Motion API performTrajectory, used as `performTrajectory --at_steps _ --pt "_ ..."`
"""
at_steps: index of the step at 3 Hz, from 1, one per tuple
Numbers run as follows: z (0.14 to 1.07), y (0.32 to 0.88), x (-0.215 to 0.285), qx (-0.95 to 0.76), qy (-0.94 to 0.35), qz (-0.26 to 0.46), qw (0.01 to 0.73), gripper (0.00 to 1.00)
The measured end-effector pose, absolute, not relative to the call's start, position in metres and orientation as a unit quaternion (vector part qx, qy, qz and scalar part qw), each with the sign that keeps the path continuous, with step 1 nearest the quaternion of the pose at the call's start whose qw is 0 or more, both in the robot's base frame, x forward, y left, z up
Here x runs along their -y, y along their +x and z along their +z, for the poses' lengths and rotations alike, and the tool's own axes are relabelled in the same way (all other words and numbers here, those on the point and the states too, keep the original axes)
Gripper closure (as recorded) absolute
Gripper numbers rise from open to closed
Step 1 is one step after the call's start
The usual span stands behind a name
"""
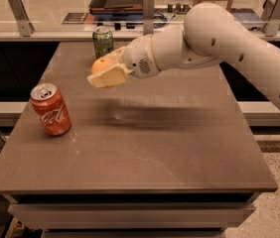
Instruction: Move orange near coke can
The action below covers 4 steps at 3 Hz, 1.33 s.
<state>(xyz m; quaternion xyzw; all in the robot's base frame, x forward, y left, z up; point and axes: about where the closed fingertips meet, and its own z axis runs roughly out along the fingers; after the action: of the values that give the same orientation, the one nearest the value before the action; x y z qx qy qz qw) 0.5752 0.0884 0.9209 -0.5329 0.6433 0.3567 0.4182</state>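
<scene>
My gripper is to release the orange on the brown table point(91, 110) next to the red coke can, toward the middle of the table.
The orange point(100, 65) is held in my gripper point(105, 73), above the table's middle-left area, partly hidden by the cream fingers. The gripper is shut on it. The red coke can point(51, 109) stands upright near the table's left edge, to the lower left of the gripper and apart from it. My white arm point(219, 38) reaches in from the upper right.
A green drink can point(103, 41) stands at the table's far edge, just behind the gripper. The brown table point(179, 148) ends in a front edge at the bottom. A counter with metal brackets point(20, 6) runs along the back.
</scene>
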Motion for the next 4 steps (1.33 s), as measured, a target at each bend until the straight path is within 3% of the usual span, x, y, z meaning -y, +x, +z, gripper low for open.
performTrajectory --at_steps 4 --pt "0.865 0.518 -0.114 -0.614 -0.537 0.381 0.435 1.0"
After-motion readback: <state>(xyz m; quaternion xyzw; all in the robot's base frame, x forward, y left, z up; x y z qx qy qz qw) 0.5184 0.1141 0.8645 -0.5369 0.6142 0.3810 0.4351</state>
